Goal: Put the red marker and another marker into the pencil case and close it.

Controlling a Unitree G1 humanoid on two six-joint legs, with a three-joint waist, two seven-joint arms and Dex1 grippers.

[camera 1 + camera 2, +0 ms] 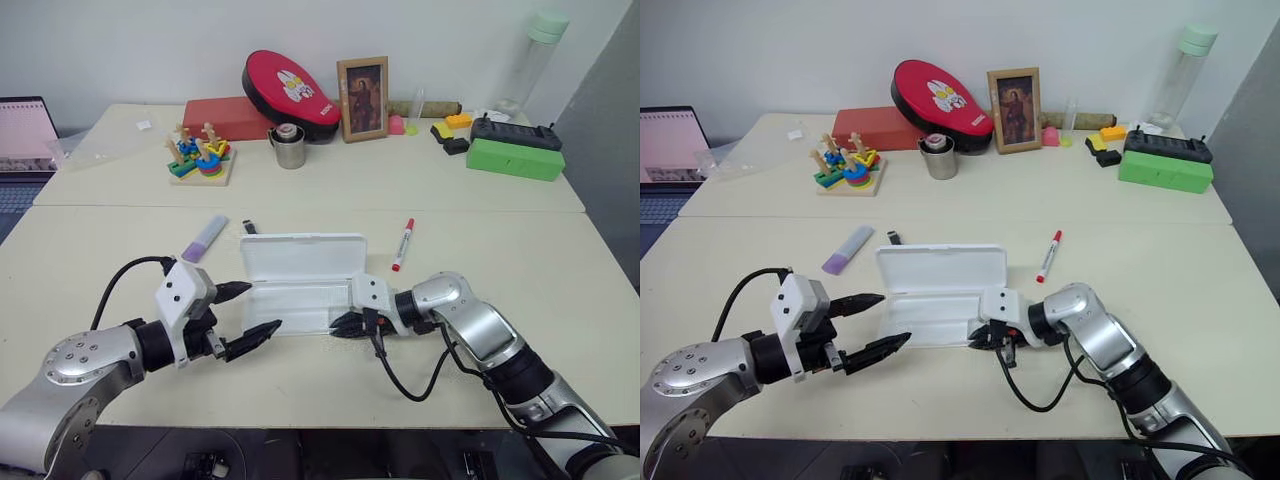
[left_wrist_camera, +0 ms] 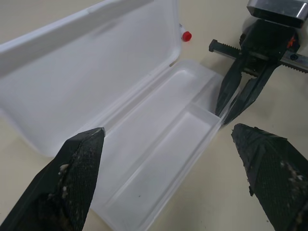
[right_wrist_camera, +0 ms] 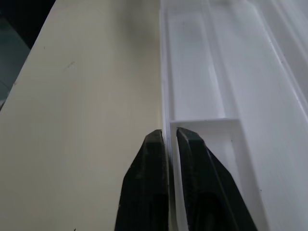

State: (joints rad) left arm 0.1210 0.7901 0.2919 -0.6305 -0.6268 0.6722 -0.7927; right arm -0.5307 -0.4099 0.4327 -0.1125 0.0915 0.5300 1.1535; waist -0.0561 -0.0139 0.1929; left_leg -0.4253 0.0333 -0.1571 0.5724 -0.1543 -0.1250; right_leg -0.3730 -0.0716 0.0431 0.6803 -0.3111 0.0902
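Note:
My left gripper is to go to the lilac marker next, and there it should close on its purple end (image 1: 193,252), the one that is nearer to me.
The white pencil case (image 1: 300,262) lies open in the middle of the near table, lid standing up and divided tray (image 2: 159,144) bare. The red marker (image 1: 403,244) lies just right of the lid. The lilac marker (image 1: 204,238) lies to the case's left. My left gripper (image 1: 262,308) is open at the tray's left end, fingers wide and nothing between them. My right gripper (image 1: 335,328) is at the tray's right front corner. Its fingertips (image 3: 156,139) are pinched on the tray's thin front wall.
A small black stick (image 1: 249,226) lies by the lid's left corner. On the far table stand a wooden stacking toy (image 1: 200,155), a metal cup (image 1: 289,146), a picture frame (image 1: 362,98), a red pouch (image 1: 290,88) and a green box (image 1: 515,158). A laptop (image 1: 25,130) sits far left.

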